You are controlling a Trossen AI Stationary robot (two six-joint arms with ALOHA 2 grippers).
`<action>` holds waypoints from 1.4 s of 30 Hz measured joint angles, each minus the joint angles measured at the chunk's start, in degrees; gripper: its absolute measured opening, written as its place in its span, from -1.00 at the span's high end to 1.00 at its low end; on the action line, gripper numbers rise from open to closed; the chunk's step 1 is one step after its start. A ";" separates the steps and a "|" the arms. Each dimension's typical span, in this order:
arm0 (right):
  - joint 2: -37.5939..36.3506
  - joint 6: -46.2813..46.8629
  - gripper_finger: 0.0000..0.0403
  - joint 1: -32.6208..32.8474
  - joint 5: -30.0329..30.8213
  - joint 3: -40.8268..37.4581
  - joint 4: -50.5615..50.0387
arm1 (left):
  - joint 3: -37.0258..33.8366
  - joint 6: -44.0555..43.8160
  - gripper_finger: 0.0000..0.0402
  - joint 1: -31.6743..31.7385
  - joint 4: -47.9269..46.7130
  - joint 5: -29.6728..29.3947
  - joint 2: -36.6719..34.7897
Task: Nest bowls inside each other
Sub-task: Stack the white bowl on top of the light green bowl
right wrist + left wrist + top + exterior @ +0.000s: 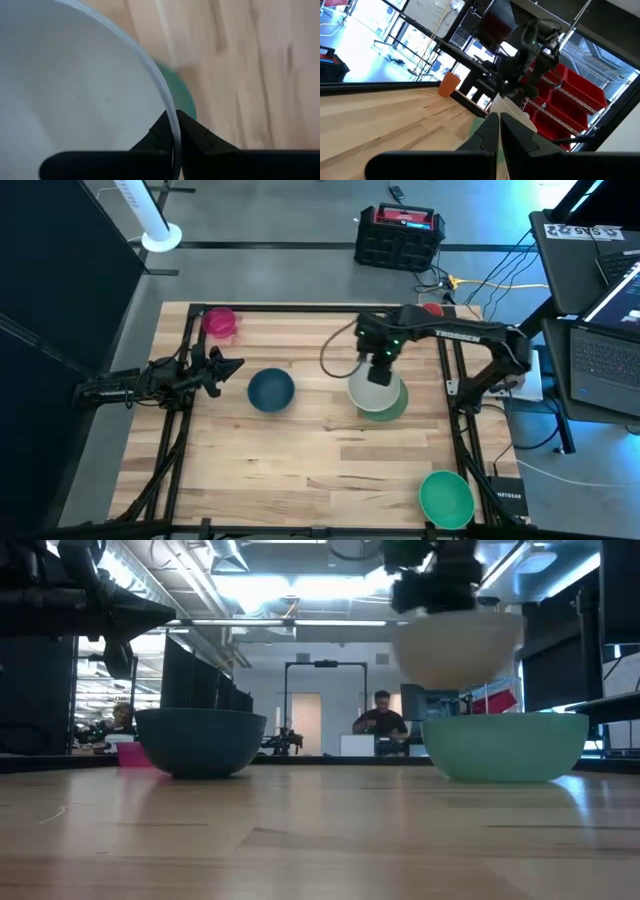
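Observation:
My right gripper has the white bowl, which hangs over the sage green bowl now. I will set it down near the middle of the table, close beside the dark teal bowl [333,388].
My right gripper [380,372] is shut on the white bowl [368,390], which hangs in the air over the sage green bowl [392,406]. The sage green bowl [505,745] stands on its base on the table, and the white bowl [455,648] is clear above it. The dark teal bowl [270,390] stands left of centre. The pink bowl [220,322] is at the far left. The bright green bowl [446,498] is at the near right. My left gripper [228,367] waits shut at the table's left side, touching nothing. My right gripper pinches the white bowl's rim [172,116] with one finger inside the bowl and one outside. The fingers [200,137] come from above, pointing down. The bowl hangs mouth up, lifted clear of the sage green bowl [179,95] below it.
A small orange cup [449,84] stands near the table's far right edge. Black frame rails run along the table's left and right sides [455,395]. Bare wood [320,460] lies across the near middle. People sit in the room beyond the table [380,720].

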 joint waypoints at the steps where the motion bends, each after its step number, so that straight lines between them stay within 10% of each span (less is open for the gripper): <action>1: -0.87 0.32 1.00 -0.10 -0.20 -2.40 0.90 | 0.00 -0.09 1.00 0.00 -0.02 0.00 0.00; 17: -3.92 7.46 1.00 -0.79 -6.67 -24.78 23.75 | 0.00 -1.21 1.00 0.00 -0.19 0.00 -0.01; 42: 20.79 2.45 0.93 -0.76 -3.77 9.82 15.56 | 0.13 -1.43 1.00 0.00 -0.73 -0.02 -0.04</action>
